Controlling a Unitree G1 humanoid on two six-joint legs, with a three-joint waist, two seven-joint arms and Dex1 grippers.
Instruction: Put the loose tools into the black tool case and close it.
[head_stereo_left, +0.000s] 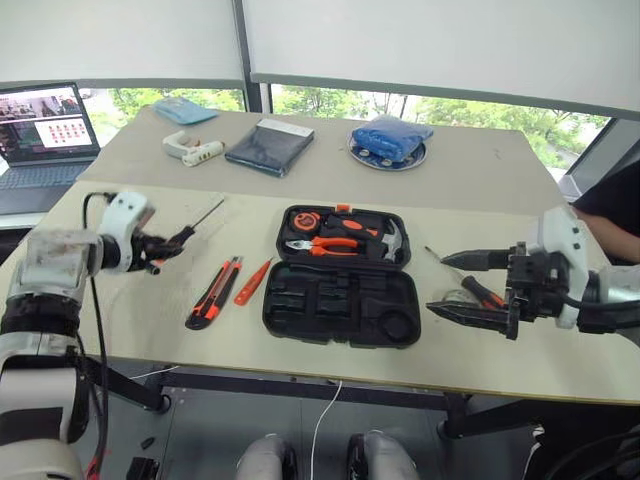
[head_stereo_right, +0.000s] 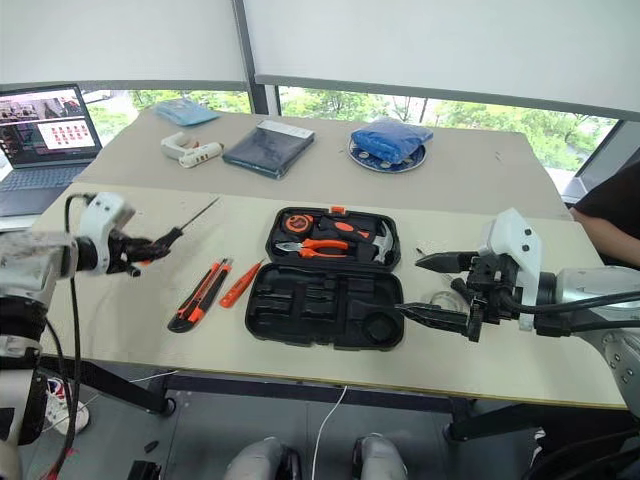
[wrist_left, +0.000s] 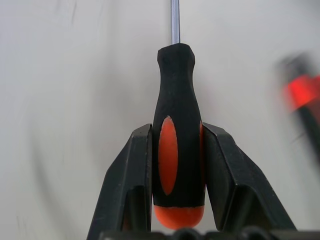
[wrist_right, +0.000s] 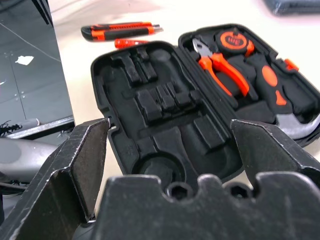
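The robot's left gripper should release the long screwdriver in the hollow of the tool case's near half (head_stereo_left: 335, 272) next to the hinge, just below the pliers.
My left gripper (head_stereo_left: 160, 246) is shut on the orange-black handle of a long screwdriver (wrist_left: 176, 90), held above the table's left side with the shaft (head_stereo_left: 208, 214) pointing up and away. The black tool case (head_stereo_left: 330, 312) lies open in the middle; its near half has bare recesses, while its far half holds pliers, a hammer and a tape measure. Left of the case lie an orange-black utility knife (head_stereo_left: 212, 293) and a small slim orange screwdriver (head_stereo_left: 252, 282). My right gripper (head_stereo_left: 470, 286) hovers open just right of the case, over a second orange-black screwdriver (head_stereo_left: 487, 293).
The far table carries a white glue gun (head_stereo_left: 194, 150), a dark blue pouch (head_stereo_left: 269, 147), a blue bag on a plate (head_stereo_left: 388, 141) and a light blue packet (head_stereo_left: 185, 110). A laptop (head_stereo_left: 45, 135) sits at the far left. A person's dark sleeve (head_stereo_left: 615, 205) shows at the right edge.
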